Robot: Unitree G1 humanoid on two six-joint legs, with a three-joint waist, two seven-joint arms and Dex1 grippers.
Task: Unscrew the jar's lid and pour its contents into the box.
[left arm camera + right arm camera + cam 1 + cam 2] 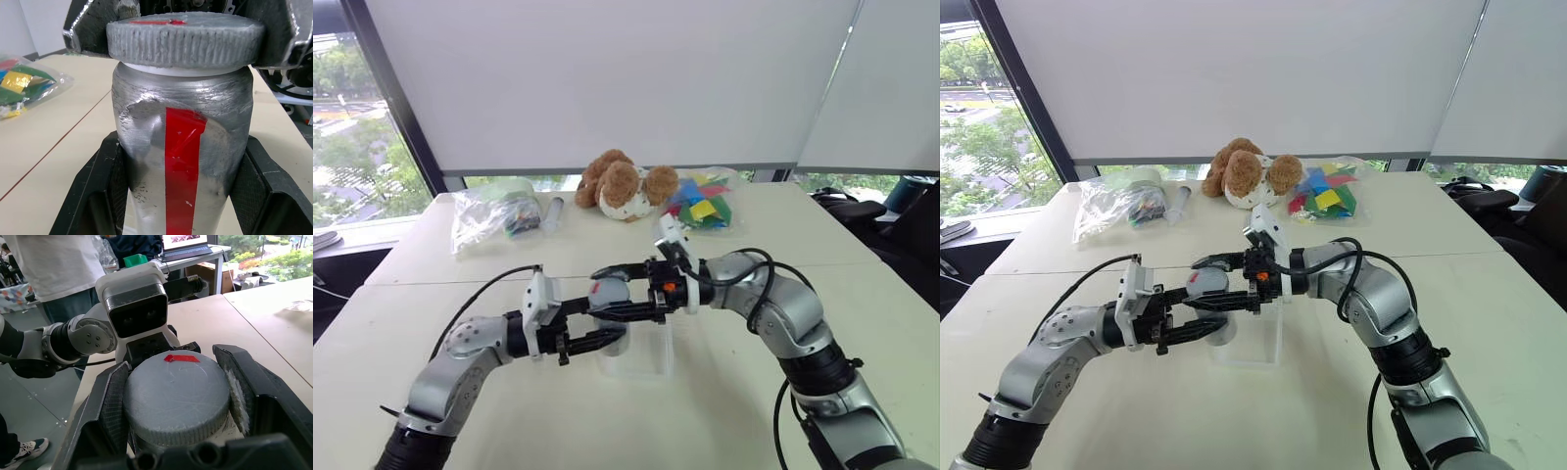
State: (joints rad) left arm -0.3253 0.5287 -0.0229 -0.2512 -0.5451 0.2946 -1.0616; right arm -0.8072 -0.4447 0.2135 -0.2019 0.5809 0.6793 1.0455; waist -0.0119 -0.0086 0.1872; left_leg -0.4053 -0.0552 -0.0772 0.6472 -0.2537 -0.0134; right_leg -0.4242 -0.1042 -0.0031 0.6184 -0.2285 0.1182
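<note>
The lid, still on top of the grey jar, will go down from my hand on the bare table [793, 346] under the silver arm of my right gripper, where I need to set it well away from the clear box.
The grey jar [146, 161], with a red strip down its side, hangs over the table, and my left gripper [617, 325] is shut on its body. Black fingers [100, 196] press both of its sides. The ridged round lid [176, 396] sits on top of the jar and carries a small red mark. My right gripper [605, 291] reaches in from the opposite side and is shut on the lid, with its pads [110, 406] against the rim. Directly below the jar, the clear box [651, 360] rests on the table. The contents are hidden inside the jar.
Along the far side of the table lie a brown plush toy [622, 184], a bag of coloured pieces [703, 206], a clear bag [489, 215] and a grey tube [551, 213]. A person in a white shirt [58, 264] stands beyond the table.
</note>
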